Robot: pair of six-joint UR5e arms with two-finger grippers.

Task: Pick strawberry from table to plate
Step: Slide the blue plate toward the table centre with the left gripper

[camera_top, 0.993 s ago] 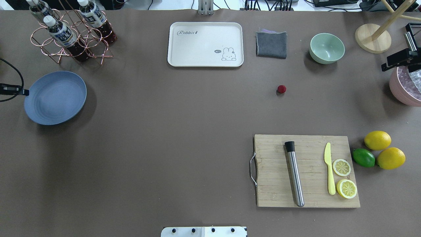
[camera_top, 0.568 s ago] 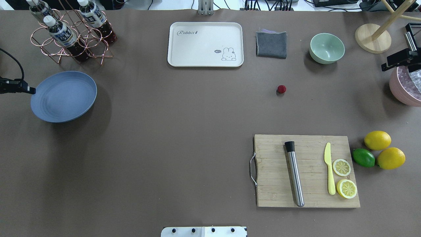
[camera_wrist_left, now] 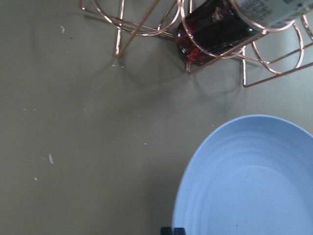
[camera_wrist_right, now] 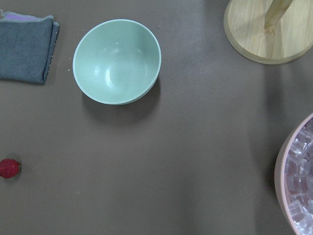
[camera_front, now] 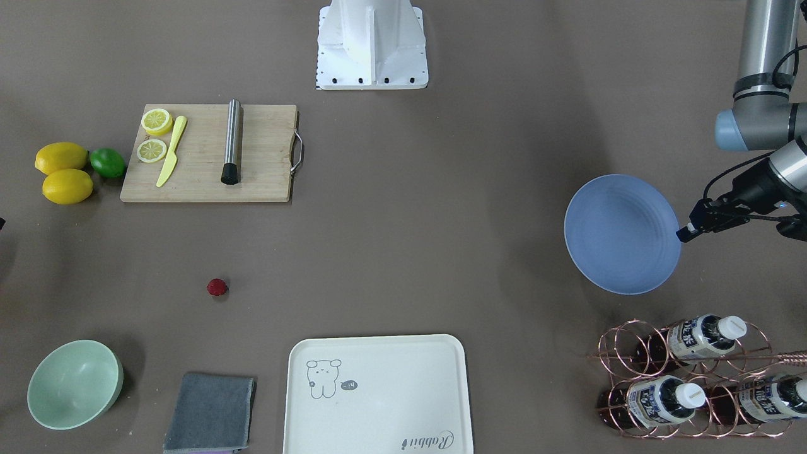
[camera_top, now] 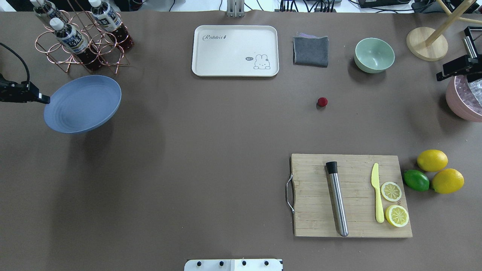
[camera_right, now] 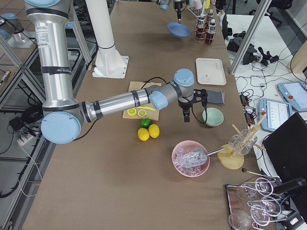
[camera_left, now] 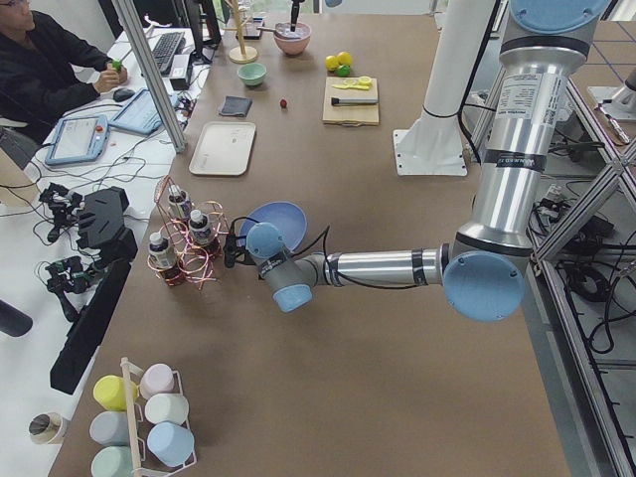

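The robot's left gripper will release the blue plate on the bare table (camera_front: 375, 186) next to the metal handle of the cutting board. The plate now hangs tilted beside the bottle rack.
The strawberry (camera_top: 322, 102) (camera_front: 217, 287) (camera_wrist_right: 9, 168) is a small dark-red fruit lying alone on the brown table (camera_top: 211, 150), right of centre. The blue plate (camera_top: 83, 103) (camera_front: 621, 233) (camera_wrist_left: 254, 186) hangs tilted above the table at the far left, beside the bottle rack. My left gripper (camera_top: 44, 99) (camera_front: 684, 232) is shut on the plate's outer rim. My right gripper (camera_top: 452, 71) hovers at the far right edge over a pink bowl, well away from the strawberry. Whether it is open or shut does not show.
A copper rack with bottles (camera_top: 81, 35) stands just behind the plate. At the back are a cream tray (camera_top: 235, 51), a grey cloth (camera_top: 310, 51) and a mint bowl (camera_top: 374, 55). A cutting board (camera_top: 350, 195) with muddler, knife and lemon slices lies front right, lemons and a lime (camera_top: 433, 175) beside it. A pink ice bowl (camera_top: 465, 99) sits far right.
The left gripper has carried the plate rightward and toward the far side, and the plate now tilts more. The strawberry and the right gripper have not moved.
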